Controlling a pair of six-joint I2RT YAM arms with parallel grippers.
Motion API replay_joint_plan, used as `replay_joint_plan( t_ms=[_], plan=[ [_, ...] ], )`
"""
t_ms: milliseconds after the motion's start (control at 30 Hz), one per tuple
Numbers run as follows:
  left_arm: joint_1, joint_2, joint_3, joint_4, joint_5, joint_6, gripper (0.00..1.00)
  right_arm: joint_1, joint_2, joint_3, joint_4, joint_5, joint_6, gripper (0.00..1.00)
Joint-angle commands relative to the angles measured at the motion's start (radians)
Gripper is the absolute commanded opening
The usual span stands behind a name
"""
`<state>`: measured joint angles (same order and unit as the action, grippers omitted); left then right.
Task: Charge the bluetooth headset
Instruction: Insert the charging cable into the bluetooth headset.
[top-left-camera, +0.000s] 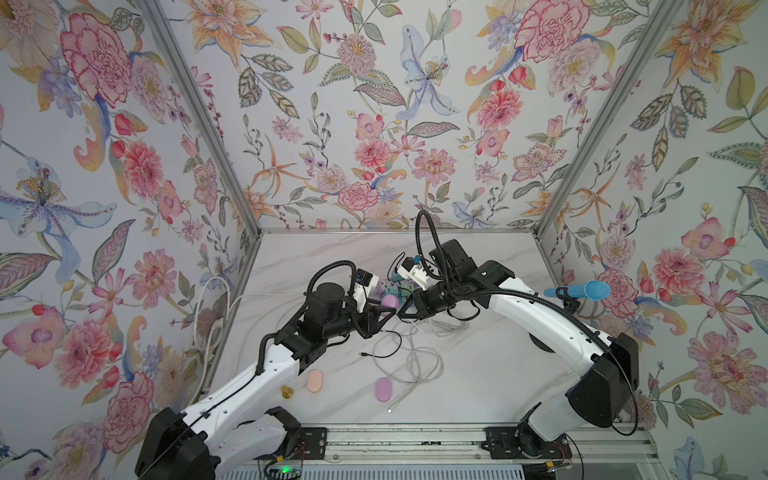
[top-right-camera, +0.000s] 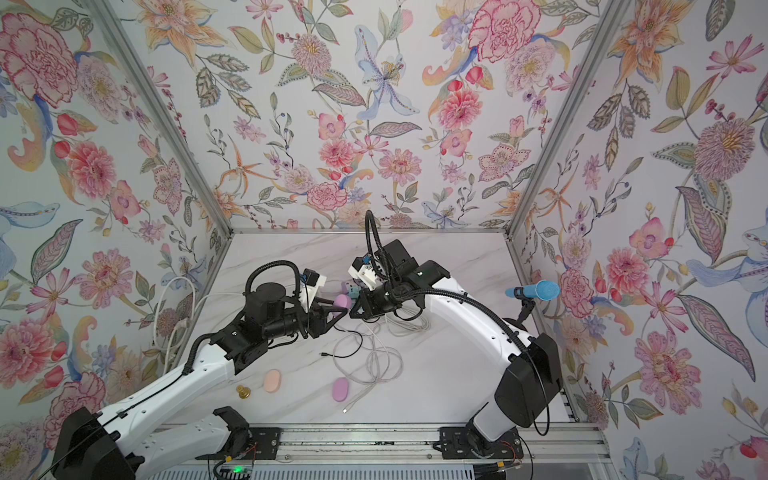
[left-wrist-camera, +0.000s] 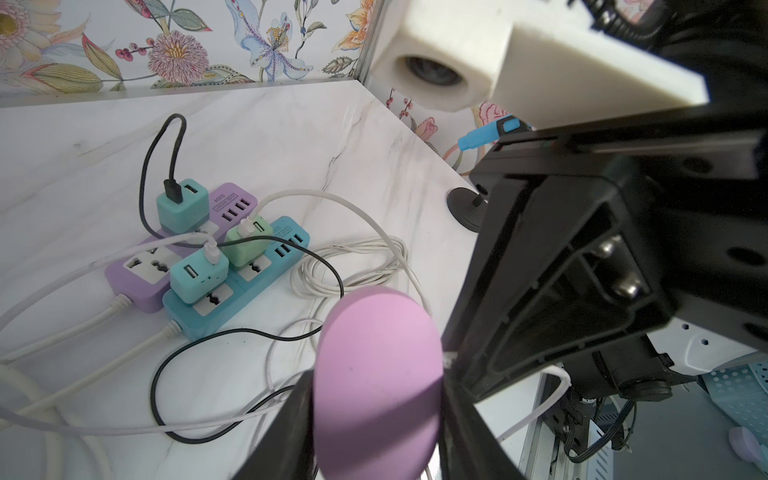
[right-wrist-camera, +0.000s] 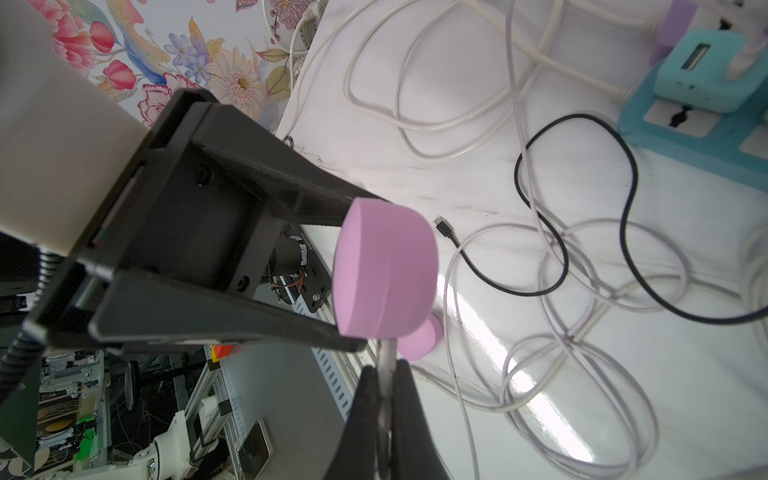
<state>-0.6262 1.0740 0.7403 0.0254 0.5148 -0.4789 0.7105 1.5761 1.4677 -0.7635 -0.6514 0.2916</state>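
Next, my left gripper puts the bluetooth headset down on the table (top-left-camera: 340, 353) between the orange case and the end of the black cable. The headset is now held above the table.
The bluetooth headset is a lilac oval case (left-wrist-camera: 374, 332), held above the table with my left gripper (left-wrist-camera: 376, 386) shut on its two long narrow edges. Both top views show it mid-table (top-left-camera: 390, 301) (top-right-camera: 341, 300), between the two grippers. In the right wrist view the case (right-wrist-camera: 384, 266) stands edge-on. My right gripper (right-wrist-camera: 384, 374) is shut on the white plug (right-wrist-camera: 386, 353) of a pale charging cable. The plug's tip meets the case's lower edge; whether it sits in a port is hidden. From above, my right gripper (top-left-camera: 401, 311) nearly touches my left gripper (top-left-camera: 388, 311).
A purple power strip (left-wrist-camera: 232, 199) and a teal one (left-wrist-camera: 249, 286) with USB chargers lie behind the grippers. Loose white and black cables (top-left-camera: 411, 353) loop over the table's middle. A second lilac case (top-left-camera: 383, 388), an orange case (top-left-camera: 315, 380) and a brass knob (top-left-camera: 286, 391) lie near the front. A blue microphone (top-left-camera: 582, 289) stands at right.
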Motion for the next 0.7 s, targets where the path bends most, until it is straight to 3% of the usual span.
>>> replay_joint_plan(
  t_ms=[0, 200, 433, 667],
  plan=[
    [-0.146, -0.021, 0.079, 0.196, 0.403, -0.035, 0.0, 0.025, 0.063, 0.049, 0.327, 0.007, -0.048, 0.02],
    [-0.146, -0.018, 0.084, 0.192, 0.419, -0.032, 0.0, 0.015, 0.066, 0.048, 0.366, 0.014, -0.059, 0.0],
    [-0.12, 0.008, 0.071, 0.11, 0.347, 0.031, 0.0, 0.006, 0.06, 0.028, 0.396, 0.013, -0.046, 0.08],
    [0.001, 0.025, 0.023, -0.023, 0.166, 0.059, 0.0, -0.016, -0.041, -0.055, 0.414, 0.046, -0.019, 0.36]
  ],
)
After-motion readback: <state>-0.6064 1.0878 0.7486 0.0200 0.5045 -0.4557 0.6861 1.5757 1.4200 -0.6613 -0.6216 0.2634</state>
